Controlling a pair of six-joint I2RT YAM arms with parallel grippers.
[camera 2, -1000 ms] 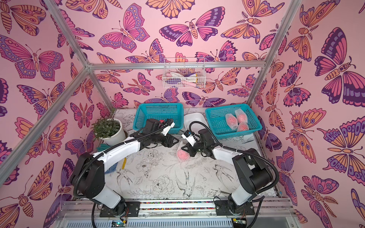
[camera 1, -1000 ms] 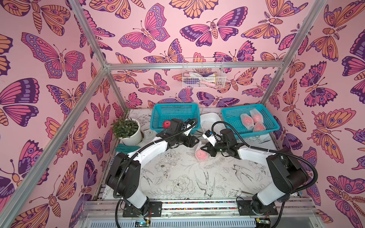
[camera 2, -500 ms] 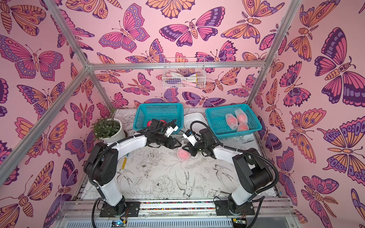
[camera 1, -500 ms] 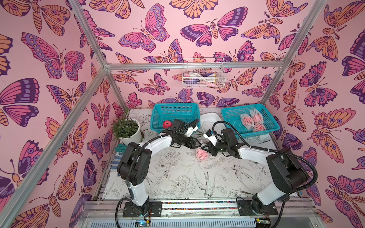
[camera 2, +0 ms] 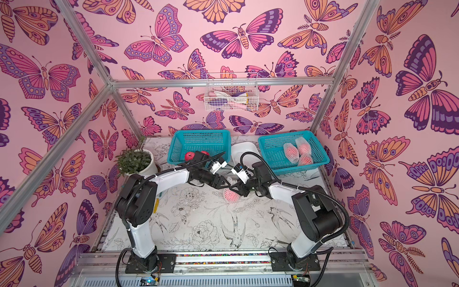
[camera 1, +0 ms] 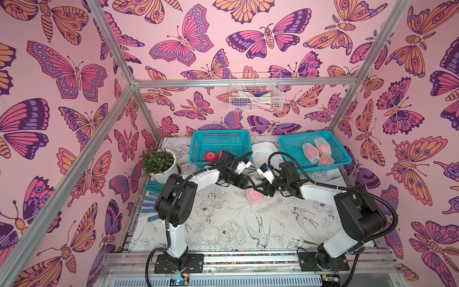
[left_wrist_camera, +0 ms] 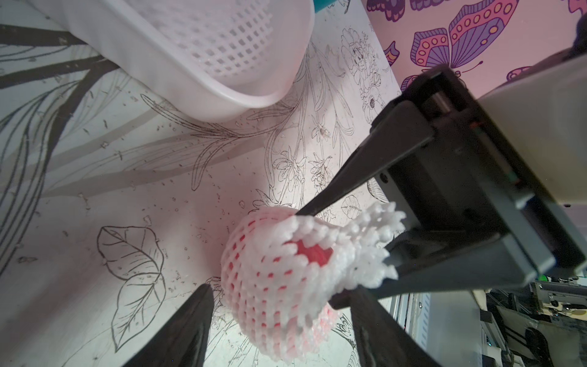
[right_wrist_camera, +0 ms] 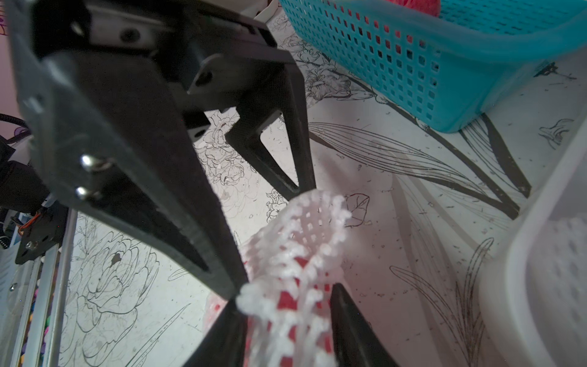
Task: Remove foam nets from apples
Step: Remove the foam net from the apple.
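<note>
Next, my left gripper pinches the edge of the net's opening (left_wrist_camera: 310, 278), as it straddles the body of the netted apple, while my right gripper opens around the net's loose flap.
One apple (left_wrist_camera: 314, 254) in a white foam net (left_wrist_camera: 254, 254) lies on the printed table mat (camera 1: 223, 223), mid-table in both top views (camera 1: 254, 195) (camera 2: 231, 195). My left gripper (left_wrist_camera: 279, 289) is open, its fingers either side of the netted apple, with a gap showing on one side. My right gripper (right_wrist_camera: 286, 298) faces it from the opposite side, open, with the net's flared loose end (right_wrist_camera: 305, 228) standing between its fingers. Red skin shows through that open end. Three more netted apples (camera 1: 315, 151) lie in the right teal basket (camera 1: 293, 144). Two bare red apples (camera 1: 210, 156) sit in the left teal basket (camera 1: 221, 141).
A white plastic tray (camera 1: 264, 151) stands between the two baskets, just behind both grippers. A potted plant (camera 1: 159, 164) and gloves (camera 1: 149, 206) are at the table's left edge. A wire basket (camera 1: 255, 98) hangs on the back wall.
My left gripper has swung right, away from the left basket, and now straddles the netted apple. My right gripper, shut on the net's end before, has opened. The apple stayed in place.
</note>
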